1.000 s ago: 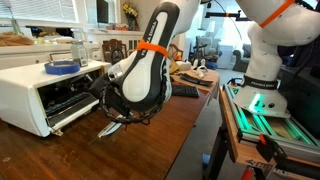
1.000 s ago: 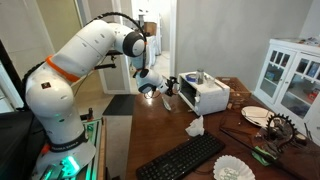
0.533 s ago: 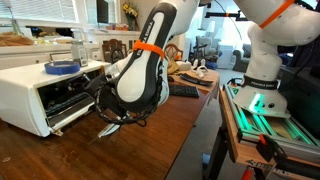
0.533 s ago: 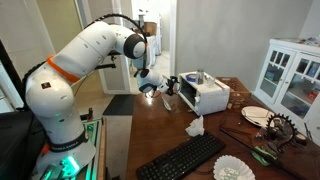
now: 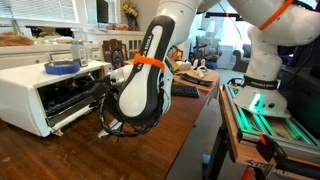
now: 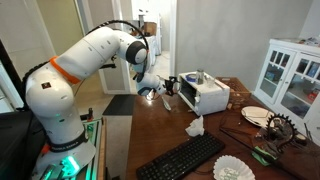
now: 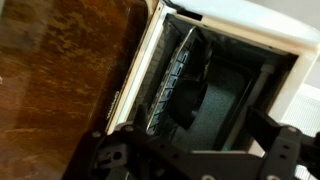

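Observation:
My gripper should reach into the white toaster oven next. It should then close on the dark rounded shape [image 5: 63, 98] [image 7: 187, 100] beside the wire rack.
A white toaster oven [image 5: 30, 95] stands on the wooden table [image 5: 150, 150], also seen in an exterior view [image 6: 208, 96]. Its door [image 5: 72, 116] hangs open towards the arm. My gripper [image 6: 161, 89] hovers just in front of the opening; in an exterior view the white forearm [image 5: 140, 85] covers most of it. The wrist view looks into the oven cavity [image 7: 215, 95], where a wire rack [image 7: 178, 75] and a dark rounded shape [image 7: 190, 103] show. My gripper [image 7: 198, 160] is open, its dark fingers [image 7: 112, 158] spread wide with nothing between them.
A blue object [image 5: 62, 67] rests on top of the oven. On the table lie a black keyboard [image 6: 180, 155], a crumpled tissue [image 6: 195, 126] and a white paper doily [image 6: 233, 170]. A white cabinet [image 6: 290, 75] stands behind. The robot's base [image 5: 262, 75] is beside the table.
The arm has shifted a little, its wrist dropping slightly closer to the oven's open front. The gripper has stayed open.

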You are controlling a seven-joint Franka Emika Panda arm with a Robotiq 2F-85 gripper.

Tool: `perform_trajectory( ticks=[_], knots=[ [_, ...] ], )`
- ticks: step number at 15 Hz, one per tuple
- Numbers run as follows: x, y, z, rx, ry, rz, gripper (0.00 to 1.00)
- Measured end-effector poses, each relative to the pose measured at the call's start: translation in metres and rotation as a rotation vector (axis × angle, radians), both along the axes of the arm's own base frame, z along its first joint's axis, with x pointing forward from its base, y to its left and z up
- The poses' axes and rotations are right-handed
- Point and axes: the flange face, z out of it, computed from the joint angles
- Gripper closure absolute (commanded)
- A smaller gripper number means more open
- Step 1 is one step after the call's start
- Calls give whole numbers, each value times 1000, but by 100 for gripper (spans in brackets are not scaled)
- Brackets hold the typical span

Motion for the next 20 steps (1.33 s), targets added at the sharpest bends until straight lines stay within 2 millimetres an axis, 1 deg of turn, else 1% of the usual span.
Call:
perform_trajectory(
  ticks=[3, 5, 9, 10, 11, 14, 16, 17, 18, 19, 20],
  knots=[
    [-3, 3, -10, 9, -23, -19, 0],
    [-1, 8, -13, 24, -26, -24, 0],
    [4, 25, -10, 99, -48, 5, 0],
    [7, 27, -10, 119, -55, 13, 3],
    [10, 28, -10, 135, -61, 17, 10],
    [19, 25, -15, 164, -72, 15, 39],
    [24, 22, -19, 176, -77, 10, 56],
    [26, 21, -21, 183, -78, 6, 62],
    [28, 20, -22, 188, -79, 1, 60],
    [30, 19, -23, 193, -79, -4, 60],
    [31, 19, -24, 197, -79, -8, 64]
  ],
)
